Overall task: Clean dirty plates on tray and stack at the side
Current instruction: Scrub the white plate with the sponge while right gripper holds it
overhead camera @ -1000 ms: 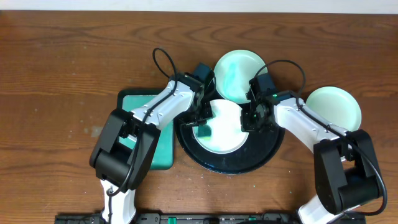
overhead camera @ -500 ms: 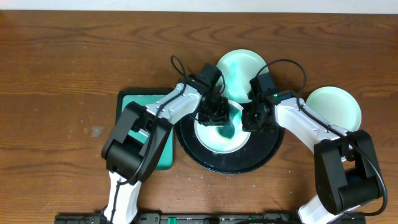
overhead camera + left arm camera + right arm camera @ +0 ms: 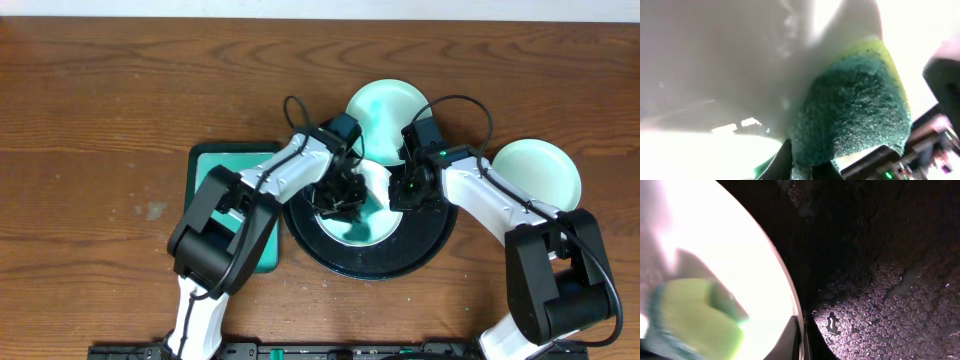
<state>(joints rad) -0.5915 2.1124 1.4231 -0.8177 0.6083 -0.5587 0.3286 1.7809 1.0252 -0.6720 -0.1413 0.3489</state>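
My left gripper will set the sponge free on the middle of the green mat (image 3: 222,216) next to the round black tray.
A white plate (image 3: 372,215) lies on the round black tray (image 3: 420,250). My left gripper (image 3: 340,197) is shut on a green and yellow sponge (image 3: 850,110) and presses it onto the plate's surface. My right gripper (image 3: 402,192) is shut on the plate's right rim (image 3: 799,325), pinching it above the wet tray floor (image 3: 880,305). The sponge also shows in the right wrist view (image 3: 695,315). Two pale green plates sit nearby: one on the tray's back edge, one off the tray at the right (image 3: 537,172).
A green mat (image 3: 215,165) lies left of the tray, mostly under my left arm. The tray floor is covered in water droplets. Bare wooden table (image 3: 100,120) spreads to the left and behind.
My left gripper has swept the sponge from the plate's left side toward its middle and to the front a little. My right gripper has kept its hold on the plate's rim.
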